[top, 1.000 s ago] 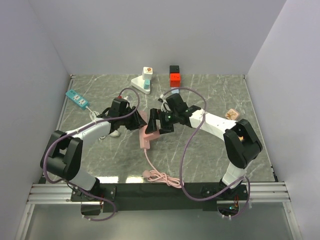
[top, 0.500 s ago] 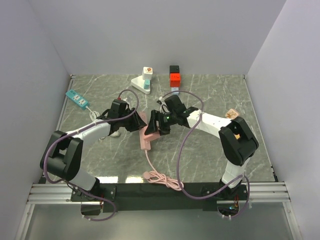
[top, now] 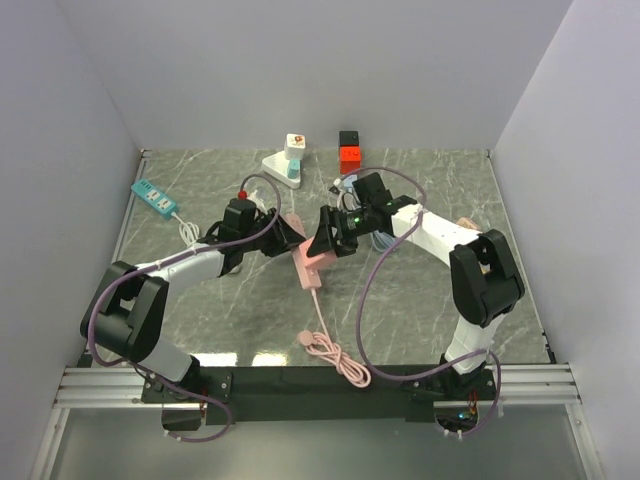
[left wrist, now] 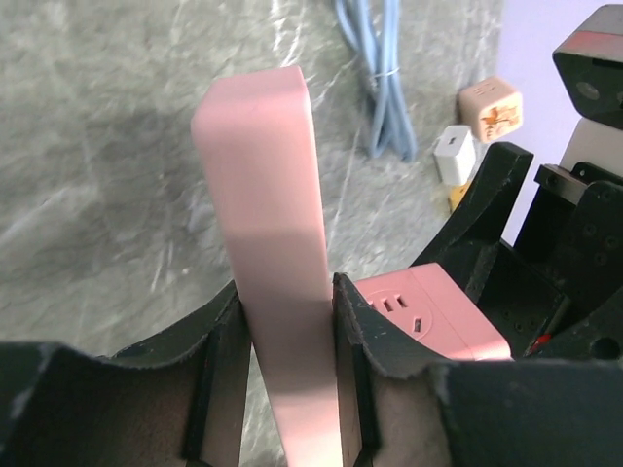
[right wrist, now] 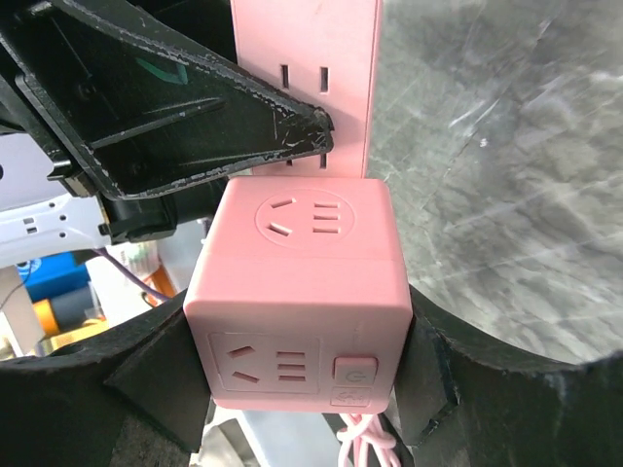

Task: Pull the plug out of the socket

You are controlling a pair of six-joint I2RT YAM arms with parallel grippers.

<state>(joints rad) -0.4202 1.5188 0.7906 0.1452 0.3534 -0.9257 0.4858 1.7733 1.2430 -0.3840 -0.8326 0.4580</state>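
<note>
Next, my left gripper puts the socket down over the cord end of the teal power strip (top: 165, 208).
A pink power strip, the socket (left wrist: 268, 243), stands edge-on between the fingers of my left gripper (left wrist: 287, 321), which is shut on it. In the top view the socket (top: 303, 266) lies mid-table with my left gripper (top: 283, 243) on its left. My right gripper (right wrist: 297, 360) is shut on the plug, a pink cube (right wrist: 297, 292) with outlets and a power button. The cube rests against the socket's face (right wrist: 311, 58). From the left wrist the plug (left wrist: 428, 311) shows on the right. A pink cord (top: 325, 345) trails toward the near edge.
A teal power strip (top: 153, 197) lies at the far left. A white base with a charger (top: 285, 165) and a red-and-black block (top: 349, 152) stand at the back. A beige cube (top: 463, 228) sits right. A blue cable (left wrist: 380, 88) and a white charger (left wrist: 455, 154) lie beyond the socket.
My right gripper has closed on the pink cube. Both grippers and the pink strip have shifted right and back, and the strip has turned, dragging the cord along.
</note>
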